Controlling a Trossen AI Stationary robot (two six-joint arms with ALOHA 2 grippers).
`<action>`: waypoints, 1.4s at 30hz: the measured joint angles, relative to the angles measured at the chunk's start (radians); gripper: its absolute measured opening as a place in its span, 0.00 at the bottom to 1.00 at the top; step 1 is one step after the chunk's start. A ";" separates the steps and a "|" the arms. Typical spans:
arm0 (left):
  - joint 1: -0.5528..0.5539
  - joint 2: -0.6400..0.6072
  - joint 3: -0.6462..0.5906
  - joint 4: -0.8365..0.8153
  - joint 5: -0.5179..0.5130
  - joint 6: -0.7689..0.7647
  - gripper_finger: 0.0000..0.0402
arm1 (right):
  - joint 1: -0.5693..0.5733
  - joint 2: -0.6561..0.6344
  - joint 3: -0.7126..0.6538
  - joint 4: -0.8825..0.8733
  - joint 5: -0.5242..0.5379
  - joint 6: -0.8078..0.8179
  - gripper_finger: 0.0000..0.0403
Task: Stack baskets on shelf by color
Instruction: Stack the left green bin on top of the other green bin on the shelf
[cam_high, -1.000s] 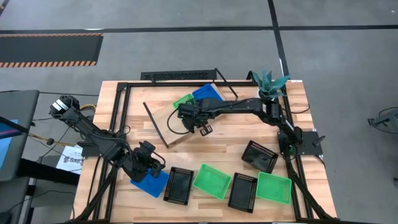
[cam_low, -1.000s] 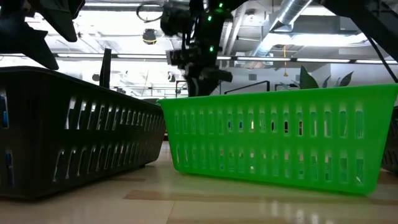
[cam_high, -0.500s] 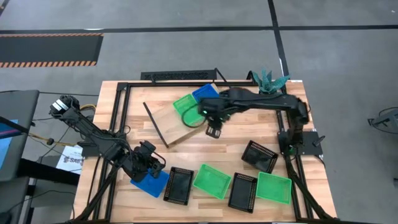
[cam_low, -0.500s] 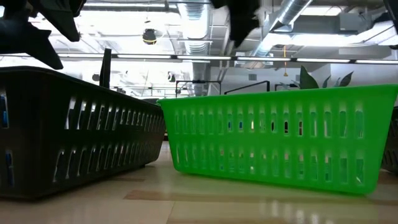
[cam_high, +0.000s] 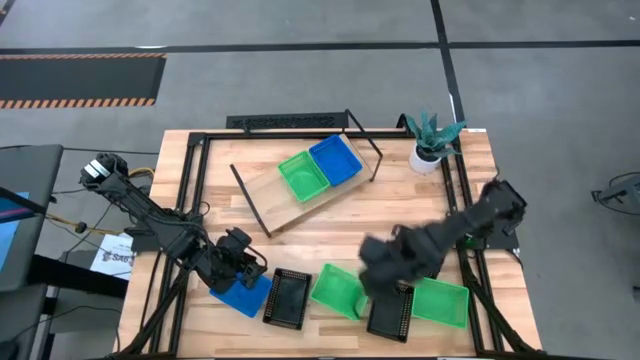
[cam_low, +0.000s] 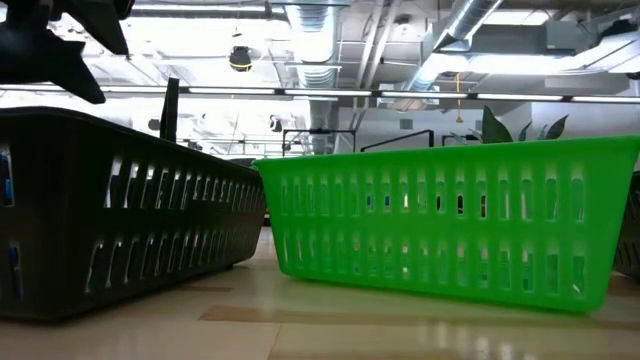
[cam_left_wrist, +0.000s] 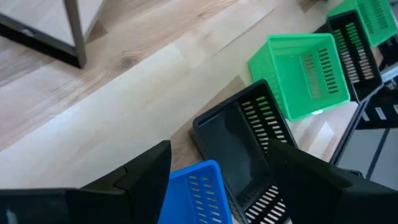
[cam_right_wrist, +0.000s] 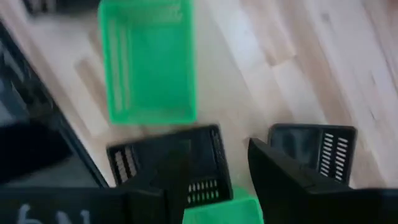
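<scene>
Next, my right gripper grips the near rim of the green basket (cam_high: 334, 309) (cam_right_wrist: 109, 68) that lies between the black baskets in the near row.
The shelf (cam_high: 270, 195) stands at the table's far middle. A green basket (cam_high: 302, 174) and a blue basket (cam_high: 335, 160) rest side by side on its board. Along the near edge lie a blue basket (cam_high: 245, 295), a black basket (cam_high: 288, 297), a green basket (cam_high: 335, 288), a black basket (cam_high: 390, 312) and a green basket (cam_high: 442, 303). My left gripper (cam_high: 236, 264) stands open over the near blue basket's (cam_left_wrist: 193, 193) far end. My right gripper (cam_high: 380, 270), blurred, hovers open above the near row; below it (cam_right_wrist: 217, 180) lie black baskets (cam_right_wrist: 168, 163) and a green basket (cam_right_wrist: 149, 62).
A white pot with a plant (cam_high: 430, 145) stands at the far right corner. Black frame rails (cam_high: 190, 200) run along the table's left and right sides. Bare wood (cam_high: 330, 235) lies between the shelf and the near row. The low view shows a black basket (cam_low: 120, 210) and a green basket (cam_low: 450, 220) close up.
My right gripper has come away from the shelf and swept quickly toward the table's near right, rising and rolling its wrist, ending over the near row. The green basket it was over stays on the shelf beside the blue one.
</scene>
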 joint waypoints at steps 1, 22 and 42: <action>0.000 0.000 0.000 0.007 0.000 0.008 0.63 | 0.032 0.004 -0.023 0.030 0.023 -0.017 0.46; 0.000 0.000 0.000 0.015 0.022 0.039 0.63 | 0.070 0.292 -0.146 0.443 -0.079 -0.828 0.44; 0.000 0.000 0.000 0.010 0.017 0.049 0.63 | 0.107 0.233 -0.144 0.482 -0.118 -0.944 0.42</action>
